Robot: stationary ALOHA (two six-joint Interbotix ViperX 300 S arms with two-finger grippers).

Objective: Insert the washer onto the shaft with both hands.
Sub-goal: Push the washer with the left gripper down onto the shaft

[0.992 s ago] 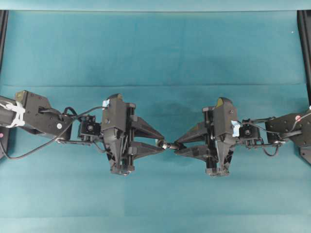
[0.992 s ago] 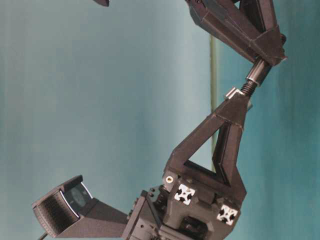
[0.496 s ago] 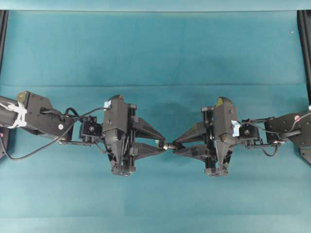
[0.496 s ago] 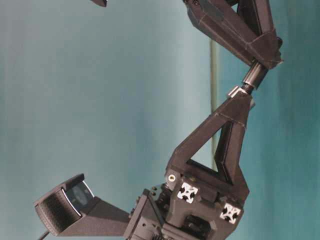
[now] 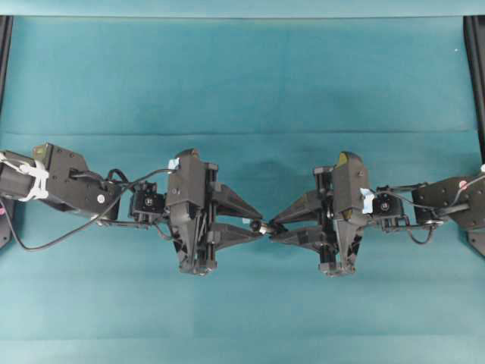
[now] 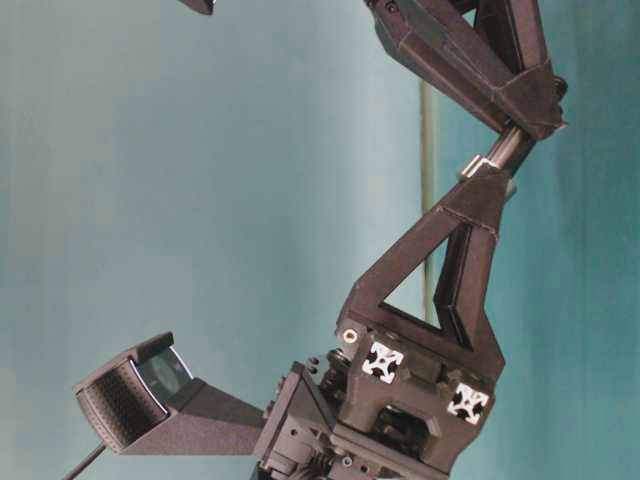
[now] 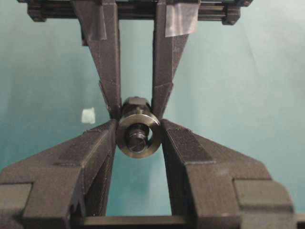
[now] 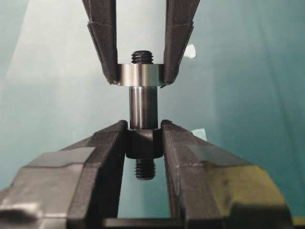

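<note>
The robot's left gripper should release the silvery washer around the dark shaft point(image 5: 266, 227) point(image 7: 137, 116), close against the thick collar of the shaft in the right gripper.
The silvery washer point(image 7: 121, 139) is pinched edge-on between the tips of my left gripper point(image 7: 138, 130). The dark shaft point(image 8: 143, 106) is clamped by its thick collar in my right gripper point(image 8: 143, 137). In the right wrist view the washer point(image 8: 138, 75) rings the shaft, and the threaded tip pokes out beyond it. From overhead, the left gripper point(image 5: 257, 225) and right gripper point(image 5: 275, 227) meet tip to tip above the table's middle, with the washer point(image 5: 263, 226) between them. In the table-level view the washer point(image 6: 477, 166) sits against the shaft point(image 6: 508, 147).
A small pale tape scrap point(image 7: 88, 115) lies on the teal cloth below the grippers, and two more point(image 8: 190, 50) point(image 8: 200, 133) show in the right wrist view. Black frame rails point(image 5: 476, 61) run along the table's left and right edges.
My left gripper has moved right toward the right gripper. The washer has slid over the threaded tip and further along the shaft. The right gripper has stayed in place.
</note>
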